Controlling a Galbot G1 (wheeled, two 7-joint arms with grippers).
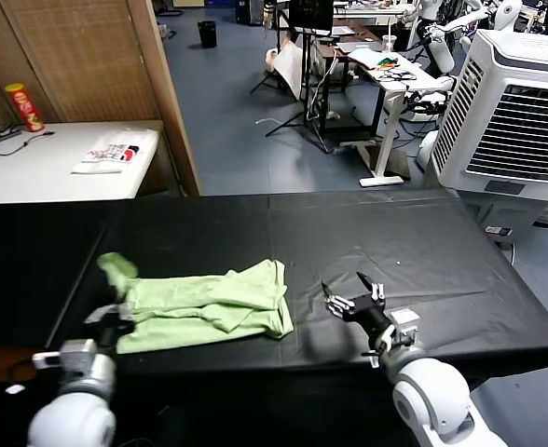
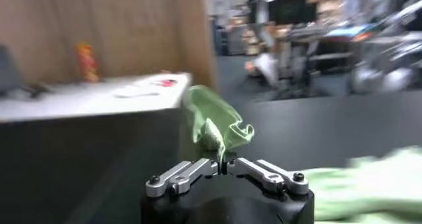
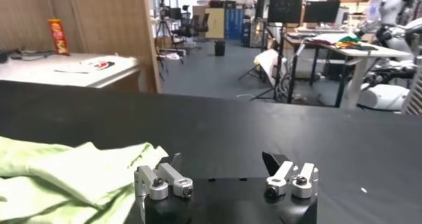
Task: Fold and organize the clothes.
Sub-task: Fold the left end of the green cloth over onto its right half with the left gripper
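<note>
Next, I set the shirt's lifted end, now held off the table, down with my left gripper on top of the shirt's opposite end (image 1: 276,291), near my right gripper.
The pale lime-green shirt (image 1: 209,303) lies partly folded on the black table (image 1: 395,242), left of centre. My left gripper (image 1: 114,300) is shut on the shirt's left end and holds that bunch of cloth (image 2: 214,123) lifted off the table; the rest shows in the left wrist view (image 2: 369,186). My right gripper (image 1: 352,291) is open and empty, low over the table just right of the shirt's right edge. In the right wrist view the shirt (image 3: 72,176) lies beside my right gripper (image 3: 224,163).
A white table (image 1: 32,168) stands at the back left with a red can (image 1: 22,105) and a white printed flat item (image 1: 108,154). A wooden partition (image 1: 97,56) rises behind it. A white cooler unit (image 1: 516,112) stands at the back right.
</note>
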